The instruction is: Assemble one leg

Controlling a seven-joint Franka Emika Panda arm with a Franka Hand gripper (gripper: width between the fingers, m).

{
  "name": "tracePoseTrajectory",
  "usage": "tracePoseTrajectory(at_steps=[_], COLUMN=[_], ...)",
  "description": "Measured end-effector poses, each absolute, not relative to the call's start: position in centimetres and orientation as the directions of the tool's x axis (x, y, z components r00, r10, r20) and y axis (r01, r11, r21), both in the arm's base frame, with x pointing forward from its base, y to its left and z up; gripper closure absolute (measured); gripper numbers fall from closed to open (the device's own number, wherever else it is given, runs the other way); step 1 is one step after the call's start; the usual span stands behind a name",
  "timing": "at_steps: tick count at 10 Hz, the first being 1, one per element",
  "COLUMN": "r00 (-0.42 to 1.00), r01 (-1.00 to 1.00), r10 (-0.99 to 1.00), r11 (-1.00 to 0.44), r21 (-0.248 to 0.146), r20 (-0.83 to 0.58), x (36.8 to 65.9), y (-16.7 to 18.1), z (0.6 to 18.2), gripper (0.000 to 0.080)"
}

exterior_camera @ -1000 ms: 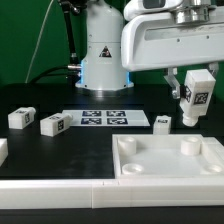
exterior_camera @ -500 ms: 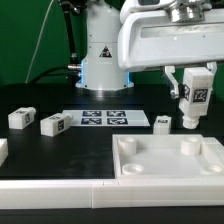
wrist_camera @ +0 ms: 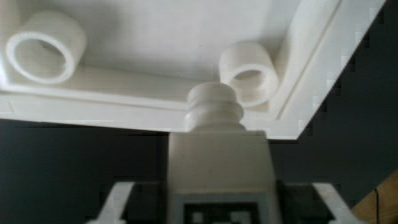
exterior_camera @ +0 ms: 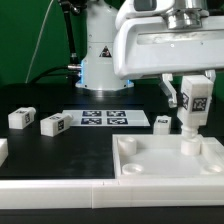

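Note:
My gripper is going to release the white leg so that it stands upright in the tray's near corner socket (exterior_camera: 211, 164) (wrist_camera: 249, 72), the one farthest from the marker board.
My gripper (exterior_camera: 193, 100) is shut on a white leg (exterior_camera: 192, 104) with a black-and-white tag and holds it upright above the far right corner of the white tray-like piece (exterior_camera: 160, 172). In the wrist view the leg (wrist_camera: 221, 150) runs out from between my fingers, its rounded tip close to a round corner socket (wrist_camera: 253, 72); a second socket (wrist_camera: 43, 55) shows further along the tray. Three more legs lie on the black table: two at the exterior view's left (exterior_camera: 19, 117) (exterior_camera: 52, 124) and one beside the marker board (exterior_camera: 162, 122).
The marker board (exterior_camera: 103, 119) lies flat in front of the robot base (exterior_camera: 100, 62). A white rail (exterior_camera: 60, 190) runs along the table's front edge. A white piece (exterior_camera: 2, 152) shows at the exterior view's left edge.
My gripper has moved with the leg toward the exterior view's left and slightly down, closer to the tray's far right corner socket.

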State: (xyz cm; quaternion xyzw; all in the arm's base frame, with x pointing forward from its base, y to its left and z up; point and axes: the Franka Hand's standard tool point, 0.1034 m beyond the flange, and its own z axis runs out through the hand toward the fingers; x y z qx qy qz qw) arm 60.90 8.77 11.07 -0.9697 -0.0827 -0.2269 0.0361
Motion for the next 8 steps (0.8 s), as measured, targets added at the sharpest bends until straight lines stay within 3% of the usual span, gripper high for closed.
tracePoseTrajectory(at_steps=[2, 8], r00=[0.881, 0.887], r01=[0.174, 0.198], r10=[0.137, 0.159], r11=[-0.984, -0.979], r21=[-0.041, -0.046], r20=[0.454, 0.433], x=[62.4, 61.4], y=[9.4, 11.3], z=[10.4, 8.1], gripper=[0.0509, 0.0509])
